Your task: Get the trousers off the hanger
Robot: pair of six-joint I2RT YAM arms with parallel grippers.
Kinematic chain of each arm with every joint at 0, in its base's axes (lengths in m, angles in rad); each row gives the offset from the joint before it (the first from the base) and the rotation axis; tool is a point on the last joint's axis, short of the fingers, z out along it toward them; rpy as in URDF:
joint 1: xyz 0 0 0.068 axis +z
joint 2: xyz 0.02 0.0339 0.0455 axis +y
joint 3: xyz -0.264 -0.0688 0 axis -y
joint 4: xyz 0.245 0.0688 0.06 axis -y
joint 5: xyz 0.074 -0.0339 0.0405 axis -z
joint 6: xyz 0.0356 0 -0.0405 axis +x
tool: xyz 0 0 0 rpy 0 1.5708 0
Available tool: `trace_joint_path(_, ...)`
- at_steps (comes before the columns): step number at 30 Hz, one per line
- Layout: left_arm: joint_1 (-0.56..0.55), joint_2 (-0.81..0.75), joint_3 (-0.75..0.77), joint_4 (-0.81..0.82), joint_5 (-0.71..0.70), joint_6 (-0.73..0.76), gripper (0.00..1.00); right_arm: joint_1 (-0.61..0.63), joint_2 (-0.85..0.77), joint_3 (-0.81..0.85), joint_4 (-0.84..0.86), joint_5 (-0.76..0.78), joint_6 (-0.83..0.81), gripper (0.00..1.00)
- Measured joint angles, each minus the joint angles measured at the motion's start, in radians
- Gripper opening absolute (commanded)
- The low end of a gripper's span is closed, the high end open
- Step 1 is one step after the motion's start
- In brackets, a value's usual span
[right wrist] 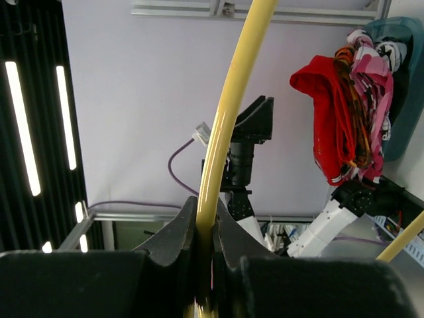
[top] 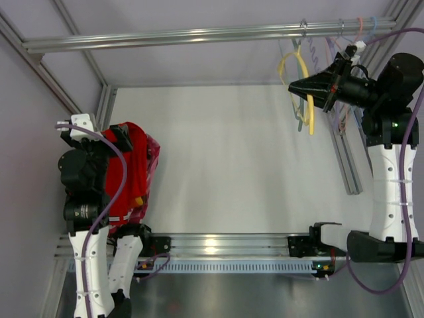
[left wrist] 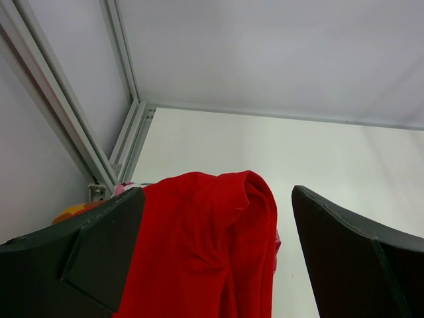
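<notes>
Next, my right gripper releases the yellow hanger so it hangs from the metal rail [top: 285,83] next to the green hanger, toward the trousers. The yellow hanger now hangs bare near the rail.
The red trousers [top: 129,169] lie draped over a heap of clothes at the left side of the table, off the hanger. My left gripper [top: 99,137] hovers over them, open wide. In the left wrist view the trousers [left wrist: 205,245] fill the gap between the two spread fingers of the left gripper [left wrist: 216,192], and I cannot tell whether they touch it. The yellow hanger [top: 309,109] hangs bare near the overhead rail at the back right. My right gripper [top: 292,85] is shut on its thin arm, and in the right wrist view the hanger [right wrist: 228,112] runs up out of the pinched right gripper [right wrist: 205,207].
A pink patterned cloth [top: 154,149] sits under the trousers, in a teal tub [right wrist: 404,99]. Several other hangers [top: 331,53] hang on the metal rail [top: 199,33]. A slanted aluminium bar [top: 346,156] lies by the right arm. A rail [top: 225,242] runs along the near edge.
</notes>
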Motion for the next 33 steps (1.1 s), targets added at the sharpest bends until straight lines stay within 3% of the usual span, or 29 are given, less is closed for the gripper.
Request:
trace_joint_path(10,0.000,0.012,0.000,0.000,-0.001,0.000,0.99,0.039,0.073,-0.020,0.124,-0.037,0.096,0.00)
trace_joint_path(32,0.000,0.016,-0.024,-0.001,-0.003,-0.001,0.98,0.043,0.188,-0.052,0.294,0.006,0.124,0.00)
trace_joint_path(33,0.000,0.016,-0.024,-0.001,-0.003,-0.001,0.99,0.043,0.187,-0.059,0.304,0.005,0.122,0.05)
